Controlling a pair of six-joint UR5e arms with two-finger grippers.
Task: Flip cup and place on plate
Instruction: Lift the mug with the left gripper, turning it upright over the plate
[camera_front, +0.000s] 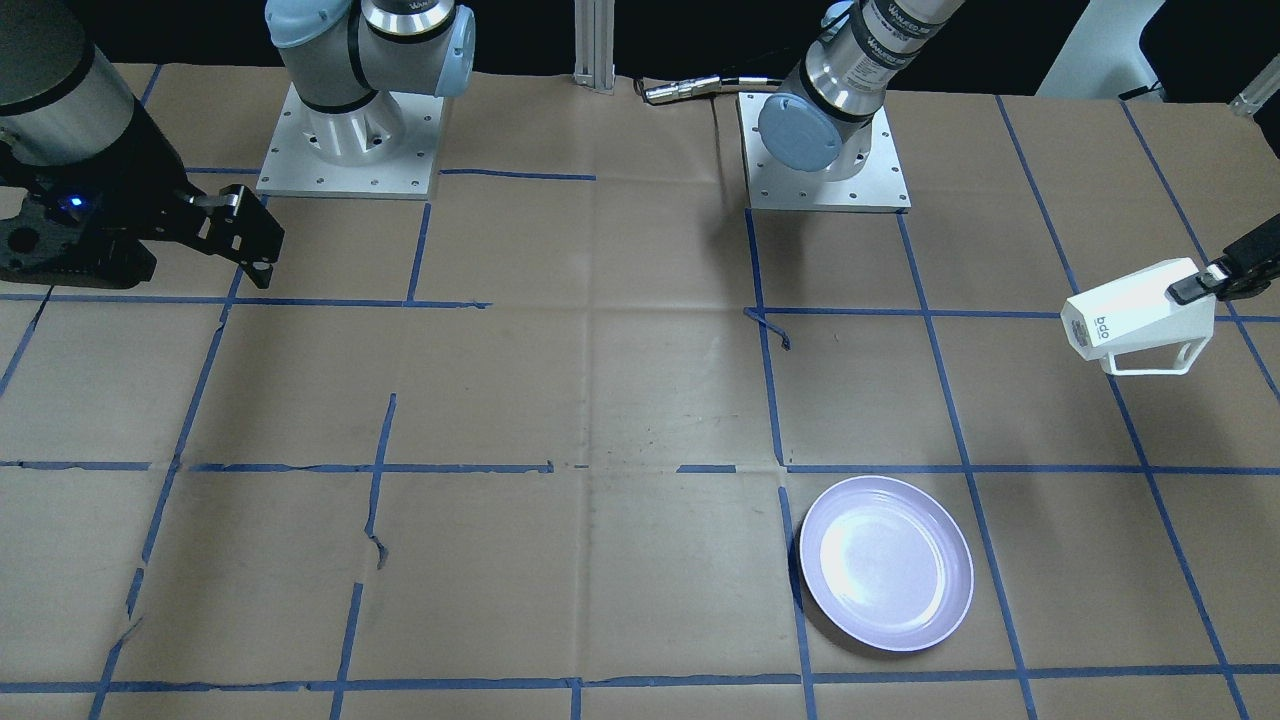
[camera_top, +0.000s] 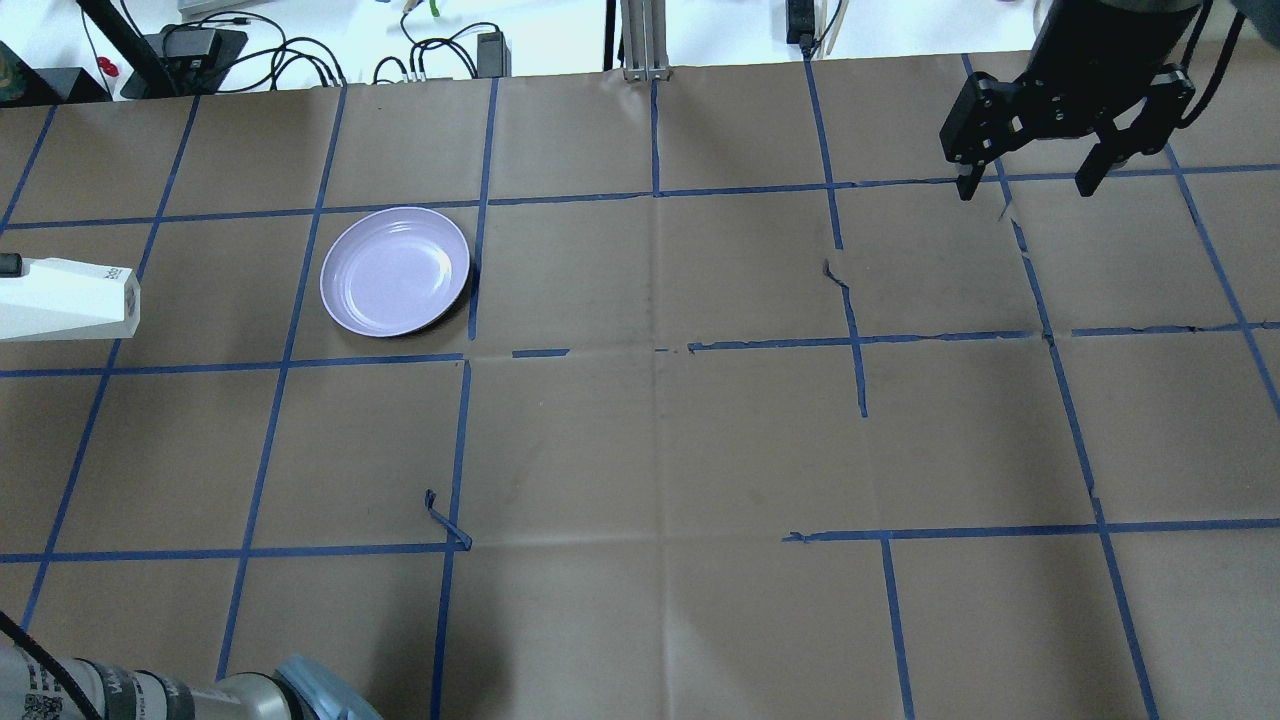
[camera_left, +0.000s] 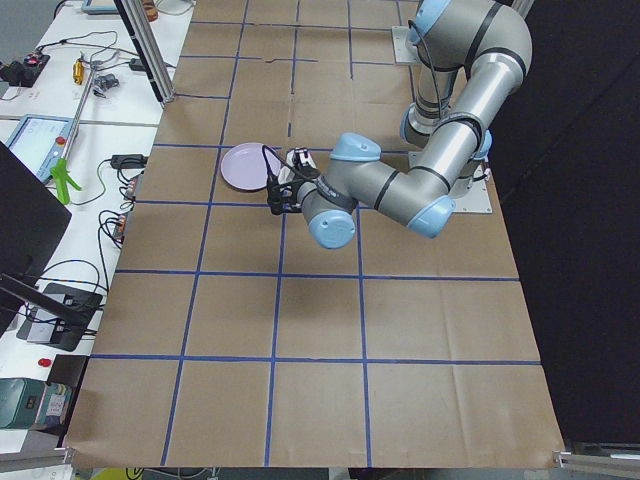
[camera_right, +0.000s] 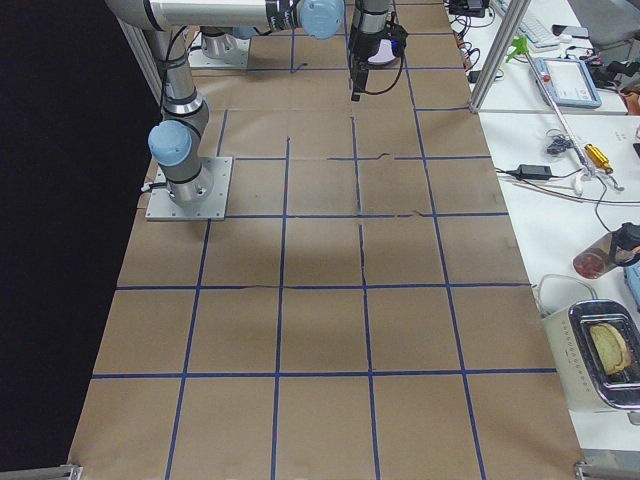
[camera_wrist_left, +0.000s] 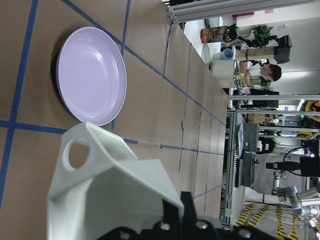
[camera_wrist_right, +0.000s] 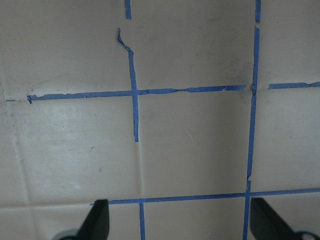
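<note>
Next, my left gripper releases the white faceted cup on the lavender plate's side nearer the arm bases (camera_front: 900, 533) (camera_wrist_left: 91, 94).
The white faceted cup (camera_front: 1140, 320) is held in the air on its side, base towards the table's middle, handle hanging down. My left gripper (camera_front: 1192, 290) is shut on its rim at the view's right edge. The cup also shows at the left edge of the overhead view (camera_top: 65, 298) and large in the left wrist view (camera_wrist_left: 115, 190). The lavender plate (camera_front: 886, 563) lies flat and empty on the table, apart from the cup; it also shows in the overhead view (camera_top: 395, 271) and the left wrist view (camera_wrist_left: 91, 75). My right gripper (camera_top: 1035, 185) is open and empty, far from both.
Brown paper with a grid of blue tape (camera_top: 655, 350) covers the table. The two arm bases (camera_front: 345, 140) (camera_front: 825, 150) stand at the robot's side. Cables and an aluminium post (camera_top: 645, 40) are along the far edge.
</note>
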